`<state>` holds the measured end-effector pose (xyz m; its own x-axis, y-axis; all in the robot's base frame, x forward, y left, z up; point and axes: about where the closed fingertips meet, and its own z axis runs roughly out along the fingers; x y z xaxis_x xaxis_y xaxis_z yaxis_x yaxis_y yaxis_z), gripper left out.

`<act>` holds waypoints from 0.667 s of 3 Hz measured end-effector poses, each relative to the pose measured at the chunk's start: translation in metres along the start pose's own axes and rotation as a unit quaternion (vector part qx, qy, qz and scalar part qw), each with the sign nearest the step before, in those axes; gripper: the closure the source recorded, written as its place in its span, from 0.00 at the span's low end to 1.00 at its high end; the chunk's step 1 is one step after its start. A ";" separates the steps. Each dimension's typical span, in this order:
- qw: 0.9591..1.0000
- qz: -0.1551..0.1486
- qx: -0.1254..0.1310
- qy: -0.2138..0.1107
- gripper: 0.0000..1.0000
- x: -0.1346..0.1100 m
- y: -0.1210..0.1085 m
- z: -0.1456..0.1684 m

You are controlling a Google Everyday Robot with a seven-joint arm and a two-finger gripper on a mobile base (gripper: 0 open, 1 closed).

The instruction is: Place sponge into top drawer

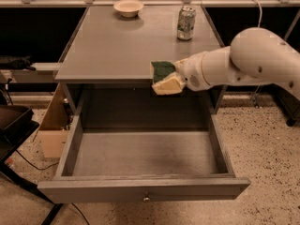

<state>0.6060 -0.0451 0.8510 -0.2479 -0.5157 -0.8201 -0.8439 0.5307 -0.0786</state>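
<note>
My gripper is going to release the sponge, now hanging just above the open drawer, on the bare drawer's bottom [146, 135], close to the middle of the drawer's back edge.
The sponge [165, 78], dark green on top and pale yellow below, is held in my gripper [180, 78] at the end of the white arm coming in from the right. It hangs at the front edge of the grey tabletop [117, 46], just above the back of the top drawer [140, 153]. The drawer is pulled fully open and its inside is bare. A small round knob [146, 198] sits at the centre of its front panel. The gripper is shut on the sponge.
A cream bowl [128, 7] stands at the back of the tabletop and a soda can [186, 23] at the back right. A cardboard box [54, 125] sits on the floor left of the drawer. A dark chair part [14, 130] is at far left.
</note>
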 end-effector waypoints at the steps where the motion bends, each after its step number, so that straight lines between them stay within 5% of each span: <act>1: 0.999 -0.010 -0.033 -0.014 1.00 0.026 0.036 0.000; 2: 0.997 -0.010 -0.068 -0.027 1.00 0.061 0.064 0.020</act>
<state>0.5460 -0.0288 0.7847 -0.2074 -0.4867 -0.8486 -0.9061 0.4226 -0.0209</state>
